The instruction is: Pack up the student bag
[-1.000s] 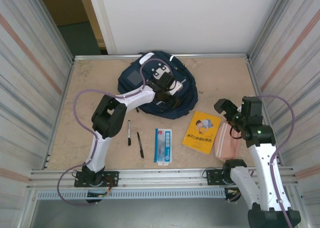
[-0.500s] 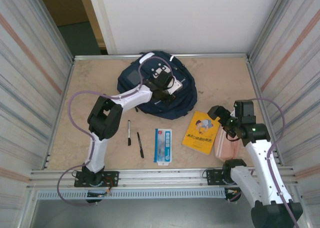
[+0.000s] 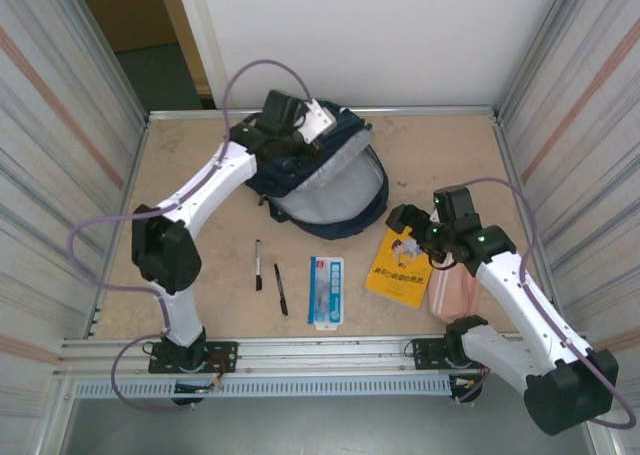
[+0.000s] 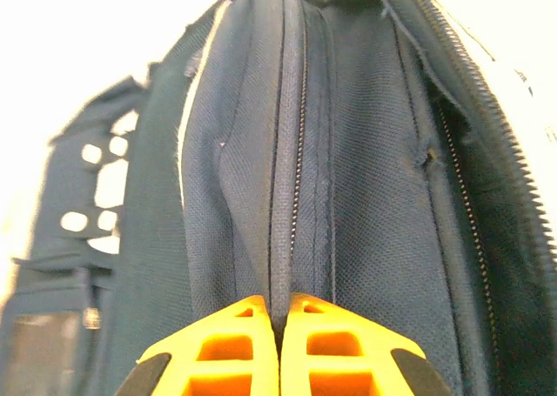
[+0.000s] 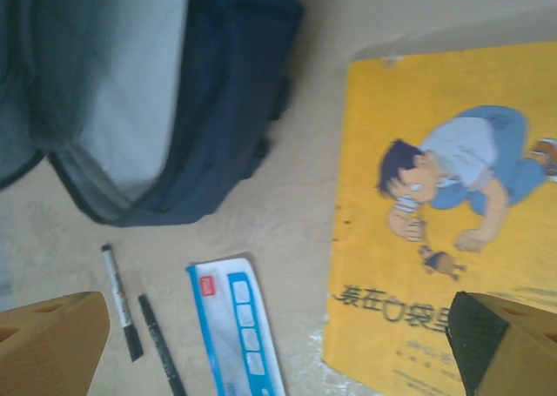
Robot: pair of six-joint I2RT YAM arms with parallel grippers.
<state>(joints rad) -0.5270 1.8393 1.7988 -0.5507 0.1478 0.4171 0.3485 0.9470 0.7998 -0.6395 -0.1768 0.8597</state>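
Note:
The robot's left gripper needs to release the flap's zipped seam over the middle of the student bag, well short of the near rim.
The student bag (image 3: 372, 201), navy blue, lies at the back of the table with its front flap pulled up and its pale grey lining (image 3: 328, 189) showing. My left gripper (image 3: 295, 143) is at the bag's far left edge, shut on the flap's zipped seam (image 4: 287, 196); the orange fingers (image 4: 235, 352) pinch the navy fabric. My right gripper (image 3: 402, 221) hovers open above the top left corner of a yellow picture book (image 3: 405, 266). In the right wrist view the book (image 5: 452, 231) lies below the wide-apart fingertips, nothing between them.
Two black pens (image 3: 258, 265) (image 3: 281, 289) and a blue-and-white flat pack (image 3: 326, 290) lie in front of the bag. A pink pouch (image 3: 452, 293) rests right of the book. Striped curtains close both sides and a rail runs along the near edge.
My left gripper shut on the bag's flap and drew it up and back to the far left, opening the bag. The right arm moved left over the book.

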